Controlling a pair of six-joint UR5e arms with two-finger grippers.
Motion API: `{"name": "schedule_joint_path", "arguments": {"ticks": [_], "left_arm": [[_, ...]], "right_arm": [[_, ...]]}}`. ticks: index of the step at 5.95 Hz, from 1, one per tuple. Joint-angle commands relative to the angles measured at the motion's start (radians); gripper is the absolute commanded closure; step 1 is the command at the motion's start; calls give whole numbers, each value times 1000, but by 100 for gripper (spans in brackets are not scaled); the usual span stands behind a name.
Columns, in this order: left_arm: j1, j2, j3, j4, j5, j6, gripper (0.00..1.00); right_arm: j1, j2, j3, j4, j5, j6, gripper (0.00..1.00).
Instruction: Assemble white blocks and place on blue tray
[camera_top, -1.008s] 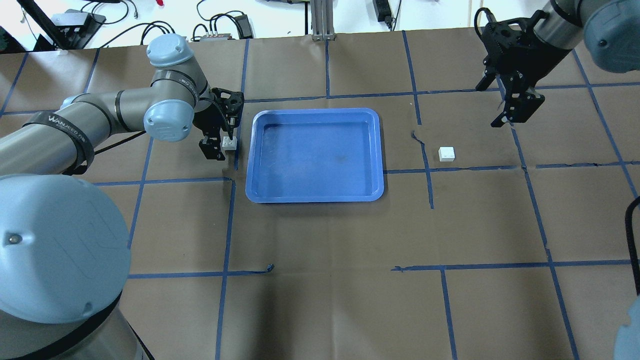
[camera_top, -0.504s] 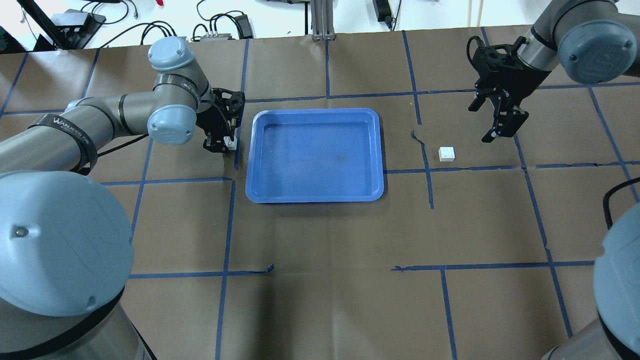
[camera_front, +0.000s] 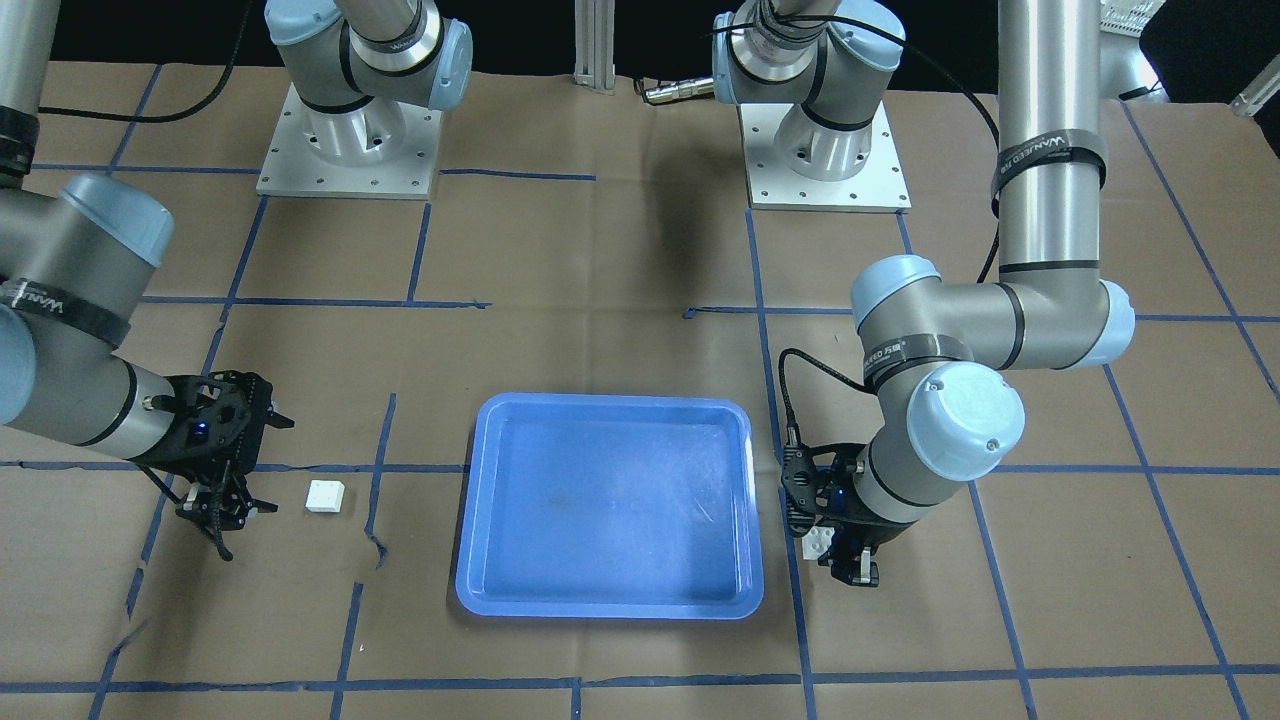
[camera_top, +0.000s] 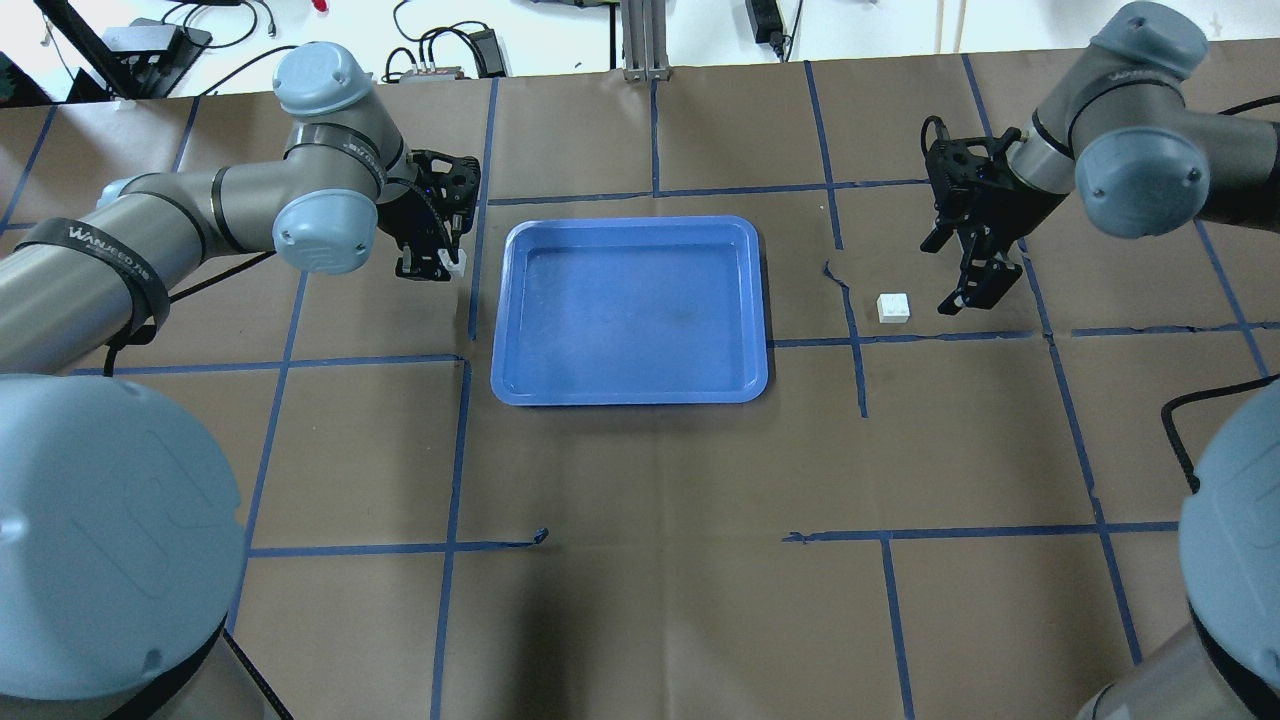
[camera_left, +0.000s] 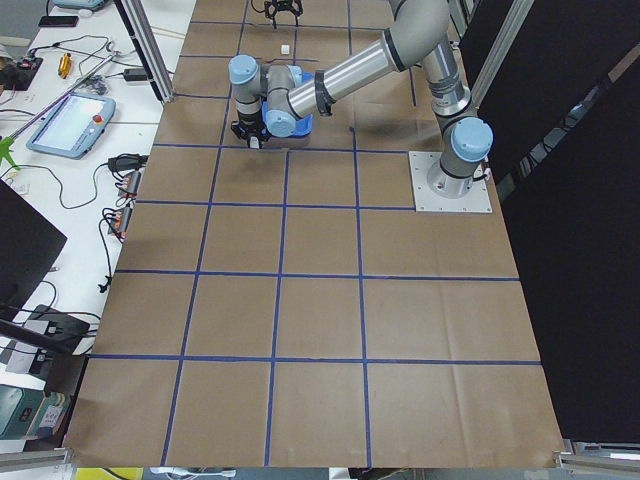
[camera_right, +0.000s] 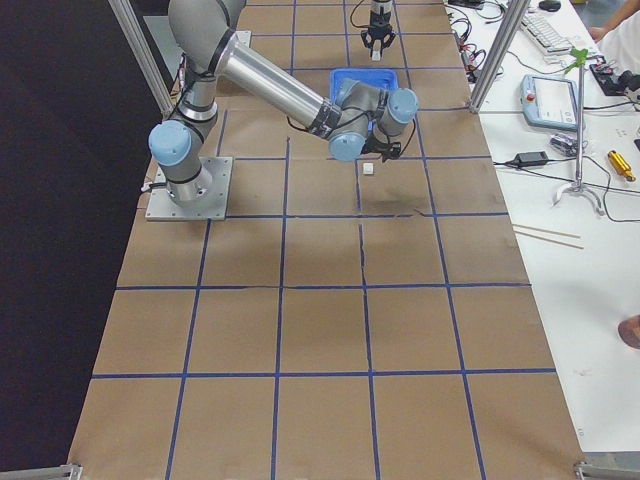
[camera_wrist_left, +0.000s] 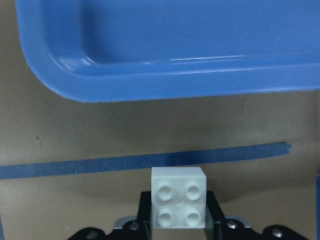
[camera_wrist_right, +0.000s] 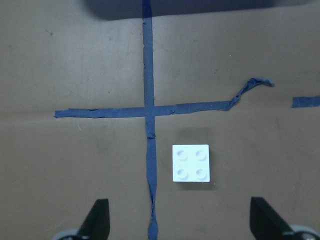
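I should release the white block, now low beside the tray's rim, from my left gripper on the blue tray's middle (camera_front: 615, 473), slightly toward the arm bases.
The blue tray (camera_top: 630, 310) lies on the brown paper and holds nothing; it also shows in the front view (camera_front: 610, 505) and the left wrist view (camera_wrist_left: 200, 40). My left gripper (camera_top: 432, 262) is shut on one white block (camera_top: 455, 262), studs visible in the left wrist view (camera_wrist_left: 179, 204), low beside the tray's left rim. The other white block (camera_top: 893, 307) lies on the paper right of the tray. My right gripper (camera_top: 968, 272) is open and empty, just beyond and to the right of it. In the right wrist view the block (camera_wrist_right: 191, 163) sits ahead, between the spread fingers (camera_wrist_right: 97, 220).
Blue tape lines (camera_top: 855, 340) grid the paper, with a torn curl (camera_top: 832, 272) between the tray and the loose block. Cables and power supplies (camera_top: 440, 55) lie beyond the table's far edge. The arm bases (camera_front: 345, 140) stand at the robot's side.
My left gripper has moved a little toward the far side with its white block. My right gripper has come down and left, close to the loose white block, still open.
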Motion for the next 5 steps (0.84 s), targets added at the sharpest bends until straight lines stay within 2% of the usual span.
{"name": "schedule_joint_path", "arguments": {"ticks": [1,2,3,5], "left_arm": [[-77,63,7,-66,-53,-61,100],[-152,57,-10,-66,-40,-63,100],[-236,43,-15,-61,-23,-172,100],[-271,-67,-15,26,-6,-281,100]], "right_arm": [[0,16,68,-148,4,17,0],[0,45,85,-189,10,15,0],[2,53,105,-231,10,15,0],[3,51,108,-234,12,15,0]]}}
